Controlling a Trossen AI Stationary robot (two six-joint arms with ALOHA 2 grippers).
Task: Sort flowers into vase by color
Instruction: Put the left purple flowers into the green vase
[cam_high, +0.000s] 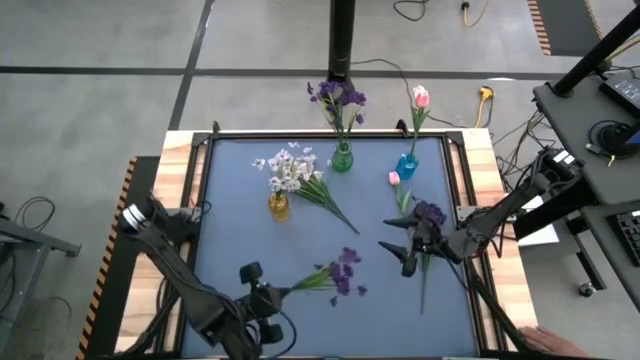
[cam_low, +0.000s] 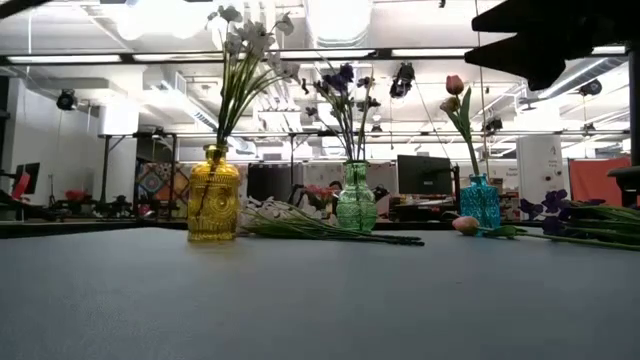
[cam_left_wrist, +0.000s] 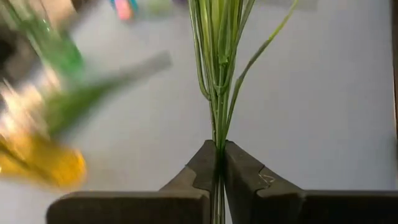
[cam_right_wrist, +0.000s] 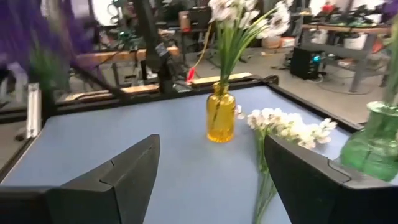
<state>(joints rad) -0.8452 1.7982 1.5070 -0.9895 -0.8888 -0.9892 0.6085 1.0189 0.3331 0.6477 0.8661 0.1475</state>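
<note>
Next, the left gripper releases the purple sprig, now near the table's front edge, into the robot's right gripper, above the mat beside the white spray's stem ends (cam_high: 371, 244).
My left gripper (cam_high: 275, 293) is near the table's front edge, shut on a purple sprig (cam_high: 345, 270) whose blossoms point toward the table's right. My right gripper (cam_high: 398, 245) is open and empty at mid right, beside a second purple sprig (cam_high: 430, 212) that lies on the table under the arm. A white spray (cam_high: 290, 175) lies flat by the yellow vase (cam_high: 279, 207), which holds white flowers. The green vase (cam_high: 342, 157) holds purple flowers. The blue vase (cam_high: 407, 165) holds a pink tulip. A pink bud (cam_high: 394, 178) lies beside the blue vase. My left gripper pinches the purple sprig's bundle of thin green stems (cam_left_wrist: 219, 140) between its two fingers, near the stems' cut end. The fingers slant down from the table's left. The blossoms reach out beyond the fingertips; whether they clear the table I cannot tell.
The three vases stand in the far half of the blue mat (cam_high: 240, 240). A raised black frame (cam_high: 200, 200) edges the mat. A dark post (cam_high: 343, 40) stands behind the table. Bare mat lies at centre and front left.
</note>
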